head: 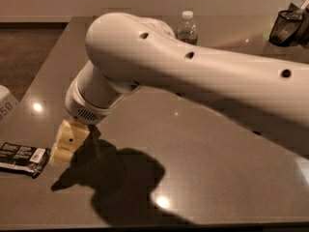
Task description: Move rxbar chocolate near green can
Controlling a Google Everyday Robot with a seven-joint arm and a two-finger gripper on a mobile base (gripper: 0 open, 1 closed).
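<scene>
The rxbar chocolate's body (28, 159), just in from the end closest to my gripper, should be gripped next by my gripper.
The rxbar chocolate (21, 157) is a flat black wrapper with white lettering, lying at the table's left front edge. My gripper (66, 144) hangs from the big white arm (193, 76) just right of the bar, close to its right end and low over the table. The green can is hidden or out of view.
A clear plastic water bottle (187, 28) stands at the back of the table, partly behind the arm. A dark mesh holder (288, 27) sits at the far right back. A white object (6, 103) pokes in at the left edge. The table's front edge (154, 225) is near.
</scene>
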